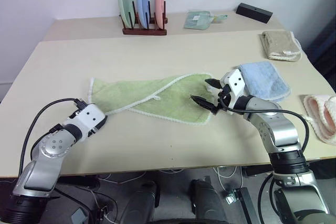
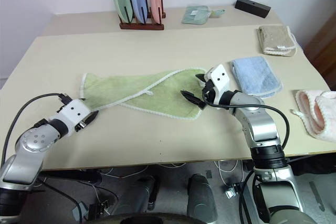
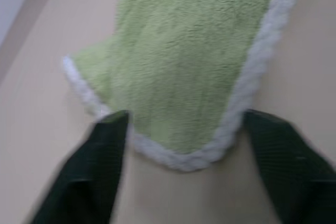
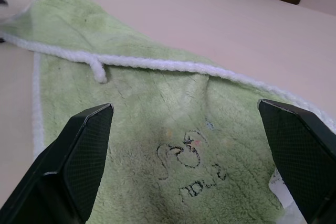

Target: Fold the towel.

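The looped edging lies at a slant across the towel, so my left gripper needs to grab its near corner (image 3: 190,158), my right gripper its far corner, and pull the edging straight.
The towel (image 1: 152,98), light green with white edging and a small white loop, lies crumpled lengthwise across the middle of the table. My left gripper (image 1: 103,122) rests low at the towel's left end. In the left wrist view one towel corner (image 3: 184,145) lies between its two fingers (image 3: 105,150), which stand apart on either side of it. My right gripper (image 1: 203,91) hovers open over the towel's right end. In the right wrist view its fingers (image 4: 79,166) spread wide above the printed patch (image 4: 189,166).
A folded light blue towel (image 1: 265,80) lies just right of my right gripper, with a beige towel (image 1: 281,44) behind it. A pink cloth (image 1: 321,116) lies at the right edge. A plate rack (image 1: 142,3), small dustpan (image 1: 199,19) and black box (image 1: 253,11) line the back.
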